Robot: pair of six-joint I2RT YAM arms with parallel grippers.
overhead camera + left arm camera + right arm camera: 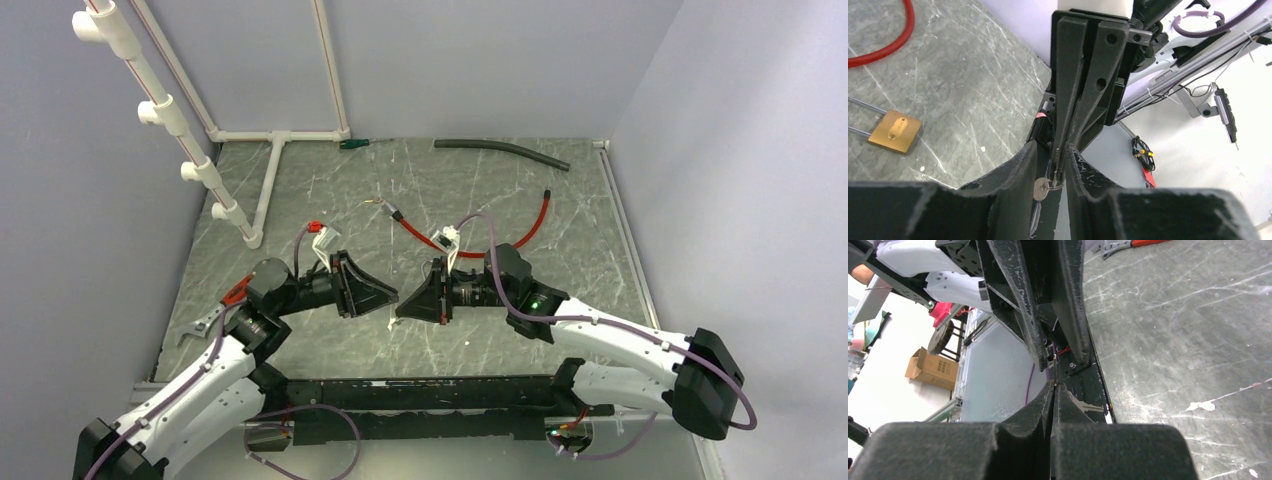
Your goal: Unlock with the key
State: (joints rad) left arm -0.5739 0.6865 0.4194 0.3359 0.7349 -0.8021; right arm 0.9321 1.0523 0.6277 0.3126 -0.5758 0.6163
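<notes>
The key hangs loose from the ring in my right gripper, so my left gripper will pinch the key's blade (pixel 1035 220) before my right gripper regrips closer to the key's head.
My two grippers meet tip to tip above the middle of the table. My right gripper (pixel 400 308) (pixel 1053 386) is shut on the ring of a small silver key (pixel 1041 189), which hangs below its tips. The key's blade shows beside my right finger (pixel 1088 407). My left gripper (pixel 393 296) (pixel 1052 150) is open, its fingers either side of the right gripper's tips and the ring, not clamped. The brass padlock (pixel 895 131) with a long steel shackle lies flat on the table further back (pixel 390 210), apart from both grippers.
A red cable (pixel 470 250) curves behind the grippers. A dark hose (pixel 500 150) lies at the back. A white pipe frame (pixel 270 180) stands at the left. A wrench (pixel 200 328) lies by the left arm. A white scrap (pixel 1205 405) lies on the table.
</notes>
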